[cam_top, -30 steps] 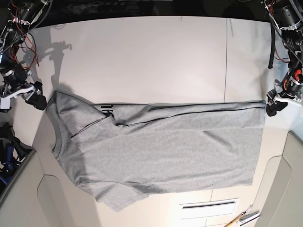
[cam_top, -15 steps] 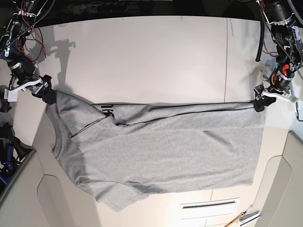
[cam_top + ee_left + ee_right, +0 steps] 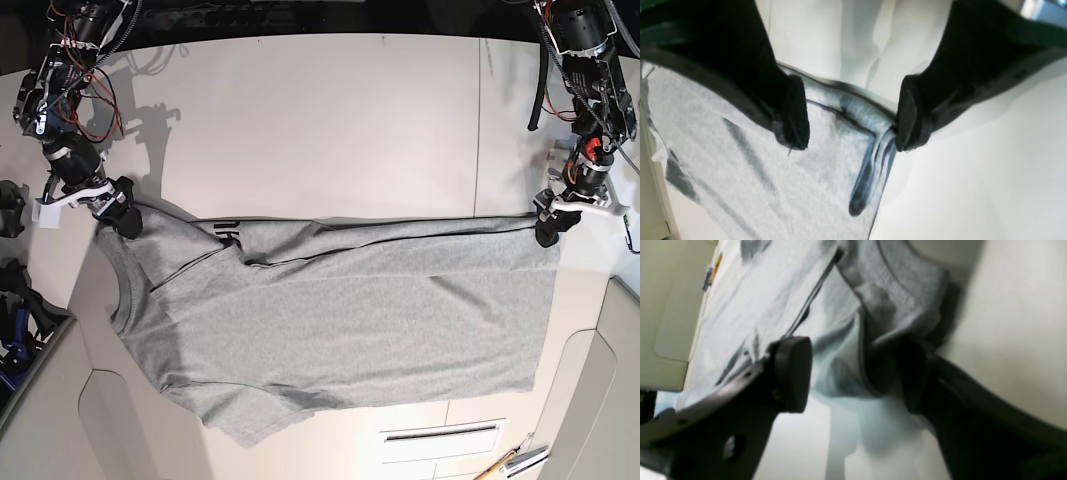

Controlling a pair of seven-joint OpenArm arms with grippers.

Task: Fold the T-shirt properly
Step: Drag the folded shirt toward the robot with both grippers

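Note:
The T-shirt's folded edge is lying slack by the black lettering, so next I pinch the T-shirt's hem corner [image 3: 534,222] with my left gripper and pull the folded edge straight together with my right gripper.
The heather-grey T-shirt [image 3: 350,320] lies flat on the white table [image 3: 330,120], neck to the left and hem to the right. Its far edge is folded over, and a bit of black lettering [image 3: 228,232] shows there. My left gripper [image 3: 549,229] is at the far hem corner. In the left wrist view the left gripper [image 3: 850,116] is open, its jaws astride that corner of the shirt [image 3: 740,173]. My right gripper [image 3: 124,215] is at the far shoulder corner. In the right wrist view the right gripper [image 3: 853,373] is open with bunched shirt fabric [image 3: 900,300] between its jaws.
Beige panels [image 3: 40,410] flank the table's near corners. A slotted white plate [image 3: 440,435] and a pencil-like tool [image 3: 510,462] lie at the near edge on the right. Red and black cables [image 3: 70,90] hang by the arm at the left.
Both arms have come in from the table's sides. The right gripper has moved onto the shoulder corner and the left gripper onto the hem corner. The shirt has not moved.

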